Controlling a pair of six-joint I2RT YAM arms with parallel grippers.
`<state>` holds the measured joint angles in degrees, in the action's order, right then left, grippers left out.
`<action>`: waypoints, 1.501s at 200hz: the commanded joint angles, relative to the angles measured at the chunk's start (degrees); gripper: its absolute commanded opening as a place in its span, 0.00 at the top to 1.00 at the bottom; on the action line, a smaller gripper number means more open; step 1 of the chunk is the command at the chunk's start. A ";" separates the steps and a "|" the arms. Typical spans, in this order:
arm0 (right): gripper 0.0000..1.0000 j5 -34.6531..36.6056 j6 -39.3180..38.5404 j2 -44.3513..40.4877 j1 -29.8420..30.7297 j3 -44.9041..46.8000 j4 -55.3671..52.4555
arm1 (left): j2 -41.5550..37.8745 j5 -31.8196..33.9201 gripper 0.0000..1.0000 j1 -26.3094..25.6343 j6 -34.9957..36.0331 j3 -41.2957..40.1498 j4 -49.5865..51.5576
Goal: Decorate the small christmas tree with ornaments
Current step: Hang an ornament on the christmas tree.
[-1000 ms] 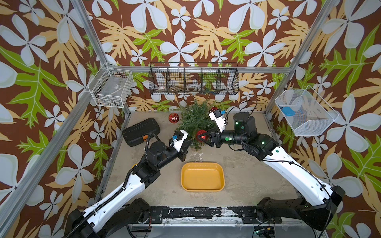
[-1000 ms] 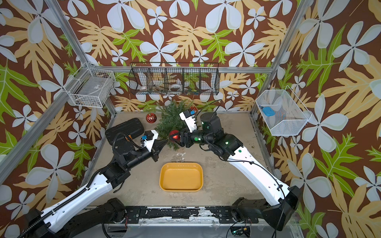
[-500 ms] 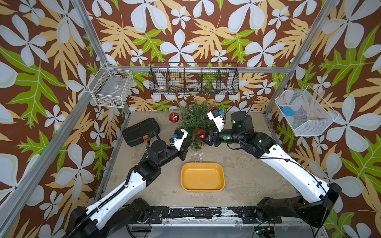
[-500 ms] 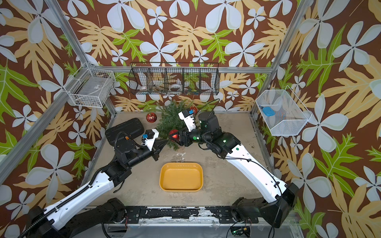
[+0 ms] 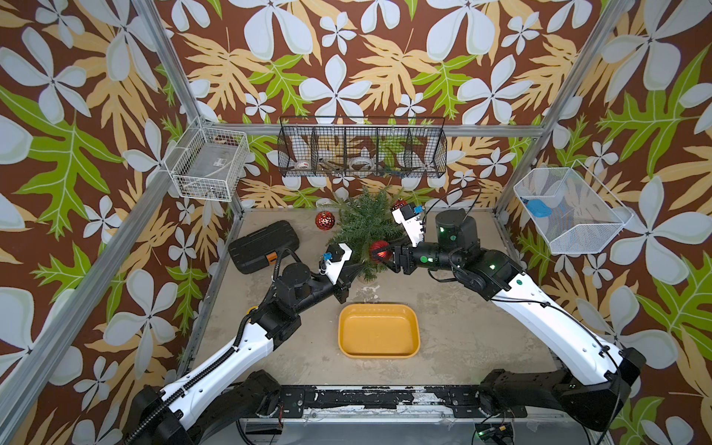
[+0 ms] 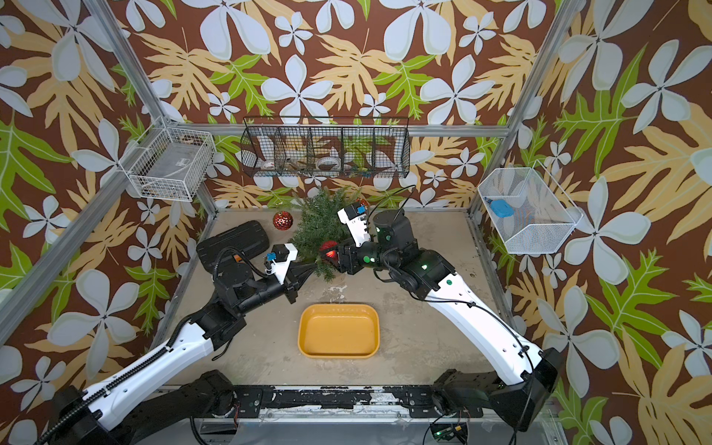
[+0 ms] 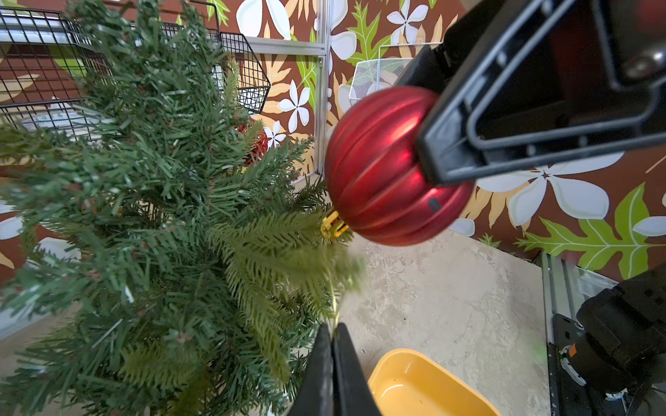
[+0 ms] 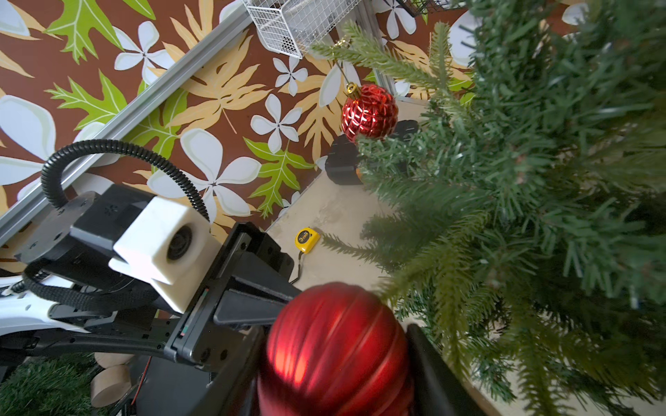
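Next, my left gripper takes the string closer to the branch (image 7: 333,299) and pulls it further in, because the gold string crosses the branch near its tip.
The small christmas tree (image 5: 366,227) (image 6: 319,227) stands at the back of the table. My right gripper (image 5: 380,252) (image 8: 338,338) is shut on a ribbed red ornament (image 5: 379,249) (image 7: 378,169) at the tree's front branches. Its gold cap (image 7: 333,226) touches a branch tip. A thin gold string runs from the cap into my left gripper (image 5: 358,266) (image 7: 333,327), whose jaws are pressed together on it. A faceted red ornament (image 5: 324,220) (image 8: 369,111) hangs from a branch on the tree's left. Another red ornament (image 5: 398,204) shows behind the tree.
A yellow tray (image 5: 379,307) lies in front of the tree, between the arms. A black tool case (image 5: 264,244) is at the back left, and a yellow tape measure (image 8: 307,239) is near the left arm. Wire baskets (image 5: 362,150) hang on the walls.
The right arm has shifted slightly to the right, away from the tree, with the ribbed ornament still in its jaws. The left gripper stays at the tree's front branches.
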<state>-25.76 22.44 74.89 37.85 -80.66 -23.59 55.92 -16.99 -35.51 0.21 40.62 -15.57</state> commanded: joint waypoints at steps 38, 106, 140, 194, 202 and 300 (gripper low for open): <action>0.60 1.51 -1.52 0.71 0.03 0.95 0.70 | 1.09 1.97 0.65 0.17 -0.47 1.08 1.25; 0.60 1.77 -1.50 0.96 0.01 1.37 2.11 | -2.49 -1.47 0.54 0.17 -0.32 -0.37 -2.46; 0.60 0.58 -0.92 0.19 0.04 0.99 2.24 | 0.76 -4.09 0.62 0.17 0.09 2.84 -0.77; 0.60 -0.14 -0.64 -0.27 0.02 0.58 2.02 | 3.01 -6.03 0.83 0.17 -0.21 4.20 -1.39; 0.60 -0.26 -0.55 -0.35 0.04 0.45 1.97 | 2.86 -5.94 0.87 0.17 -0.13 4.20 -1.39; 0.60 -3.59 0.25 -1.34 0.03 0.33 2.08 | 2.30 -7.83 1.00 0.17 1.32 3.29 -0.15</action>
<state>-27.55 22.31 73.93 37.82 -80.25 -22.63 59.02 -22.96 -35.42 0.27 44.31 -15.22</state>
